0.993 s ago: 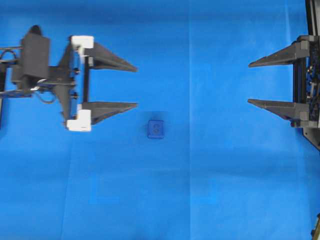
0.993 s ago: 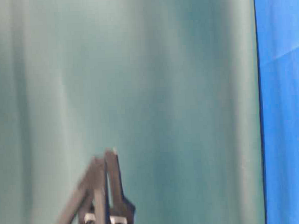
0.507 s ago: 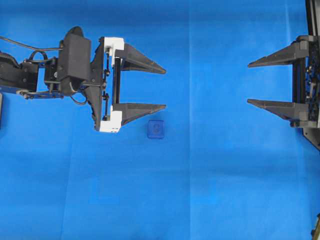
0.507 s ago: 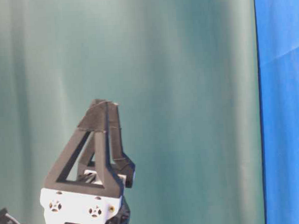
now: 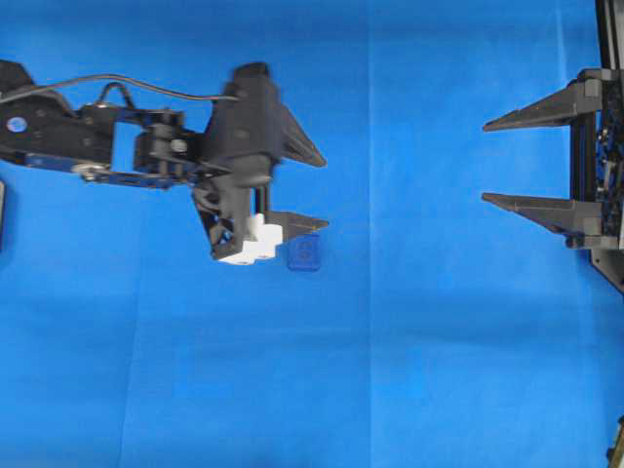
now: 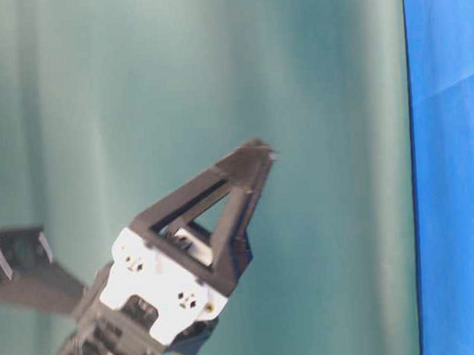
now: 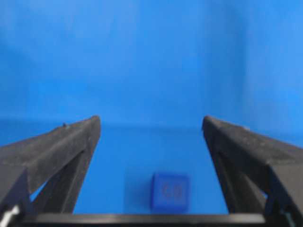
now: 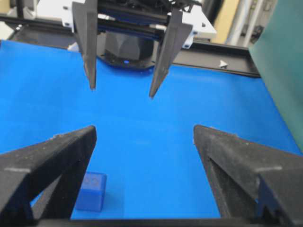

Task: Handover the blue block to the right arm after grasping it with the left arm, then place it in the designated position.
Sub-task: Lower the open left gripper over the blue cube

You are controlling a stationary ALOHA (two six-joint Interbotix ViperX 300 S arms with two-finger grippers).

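My left gripper needs to next move down to the blue block and close on the block's opposite sides [image 5: 304,253] [image 7: 170,192], so that its lettered top sits between the fingers.
The blue block [image 5: 304,253] lies on the blue table cloth, left of centre. My left gripper [image 5: 324,192] is open and tilted down, and its near finger tip is still high above the block. In the left wrist view the block [image 7: 170,191] sits on the cloth between the spread fingers, low and slightly right of centre, and the left gripper [image 7: 151,120] is empty. My right gripper [image 5: 486,163] is open and empty at the right edge, far from the block. The right wrist view shows the block [image 8: 91,191] beside its left finger and the left gripper [image 8: 122,91] facing it.
A green backdrop [image 6: 297,101] stands behind the table, also at the right of the right wrist view [image 8: 284,56]. A black frame rail [image 8: 227,52] borders the far table edge behind the left arm's base.
The left arm has reached right and pitched its open gripper downward, bringing the fingers toward the block but still high above it. The block and the right gripper have not moved.
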